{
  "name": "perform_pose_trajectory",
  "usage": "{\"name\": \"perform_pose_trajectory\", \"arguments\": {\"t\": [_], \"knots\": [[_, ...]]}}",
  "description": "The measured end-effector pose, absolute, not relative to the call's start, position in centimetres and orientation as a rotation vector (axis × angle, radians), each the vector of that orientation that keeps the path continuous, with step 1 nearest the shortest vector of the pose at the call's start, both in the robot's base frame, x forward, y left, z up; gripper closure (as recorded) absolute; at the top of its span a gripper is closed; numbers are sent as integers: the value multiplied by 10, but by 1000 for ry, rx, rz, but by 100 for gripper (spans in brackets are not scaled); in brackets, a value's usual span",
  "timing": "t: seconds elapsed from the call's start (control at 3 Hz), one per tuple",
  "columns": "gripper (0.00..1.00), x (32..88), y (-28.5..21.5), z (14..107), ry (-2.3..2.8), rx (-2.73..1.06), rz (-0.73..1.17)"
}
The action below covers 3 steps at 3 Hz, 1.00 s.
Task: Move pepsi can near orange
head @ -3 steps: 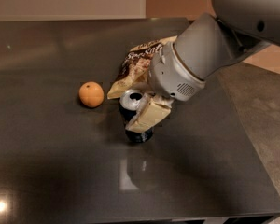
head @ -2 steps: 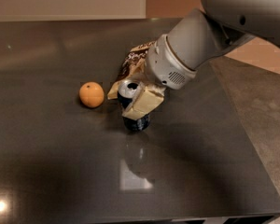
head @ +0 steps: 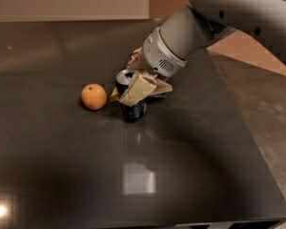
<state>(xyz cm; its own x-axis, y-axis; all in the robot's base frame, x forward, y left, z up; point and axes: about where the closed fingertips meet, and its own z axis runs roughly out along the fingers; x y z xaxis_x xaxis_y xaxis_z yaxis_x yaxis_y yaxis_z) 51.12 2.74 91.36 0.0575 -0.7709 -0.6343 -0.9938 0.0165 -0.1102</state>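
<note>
Next, I let go of the pepsi can standing on the dark table (head: 122, 115) right up against the orange, in front of the snack bag.
The pepsi can (head: 133, 109) is dark blue with a silver top and stands tilted near the middle of the dark table (head: 62, 175). My gripper (head: 128, 97) is shut on it, with a cream finger (head: 137, 88) across its front. The can's base is at or just above the tabletop. The orange (head: 94, 97) lies on the table to the left of the can, a small gap away. My grey arm (head: 181, 42) comes in from the upper right.
A brown-and-cream snack bag (head: 163, 87) lies just behind the can, mostly hidden by my wrist. The table's right edge (head: 250, 142) drops to a grey floor. A pale wall runs along the back.
My gripper and the can have moved up the picture, toward the far side of the table and slightly left. The orange has stayed in place.
</note>
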Motion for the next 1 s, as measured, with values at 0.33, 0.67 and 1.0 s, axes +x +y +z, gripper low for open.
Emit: {"name": "perform_pose_trajectory", "arguments": {"t": [0.33,0.67,1.0], "knots": [[100,523,36,909,1765,-1788,569],[100,529,45,904,1755,-1785,603],[100,530,51,900,1743,-1789,630]]}}
